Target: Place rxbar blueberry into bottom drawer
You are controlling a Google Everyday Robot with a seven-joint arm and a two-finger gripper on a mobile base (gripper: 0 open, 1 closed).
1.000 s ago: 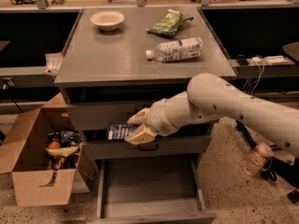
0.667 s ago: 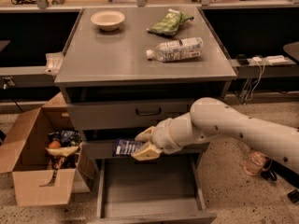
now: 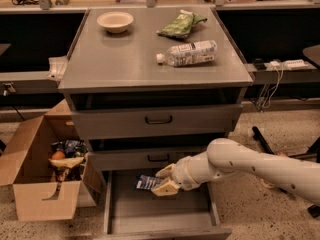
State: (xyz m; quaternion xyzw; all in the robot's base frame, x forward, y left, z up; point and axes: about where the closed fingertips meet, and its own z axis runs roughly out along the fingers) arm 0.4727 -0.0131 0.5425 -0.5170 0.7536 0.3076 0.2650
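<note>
Next, my gripper releases the rxbar blueberry on the bottom drawer's grey bottom near its front [image 3: 183, 214], toward the side where the arm is.
My gripper [image 3: 162, 180] is shut on the rxbar blueberry [image 3: 146, 182], a small flat dark blue wrapper with pale lettering that sticks out to the left of the fingers. The white arm reaches in from the right. The bar hangs just above the grey floor of the open bottom drawer [image 3: 155, 215], near its back, below the front of the middle drawer [image 3: 150, 158]. The bar does not rest on the floor.
On the cabinet top [image 3: 115, 59] lie a pale bowl [image 3: 115, 20], a green snack bag [image 3: 181, 24] and a clear plastic bottle [image 3: 189, 53]. An open cardboard box [image 3: 30, 184] with snacks stands at the cabinet's left. Cables and a chair base are at the right.
My gripper has moved down and to the right with the bar, from in front of the middle drawer into the open bottom drawer.
</note>
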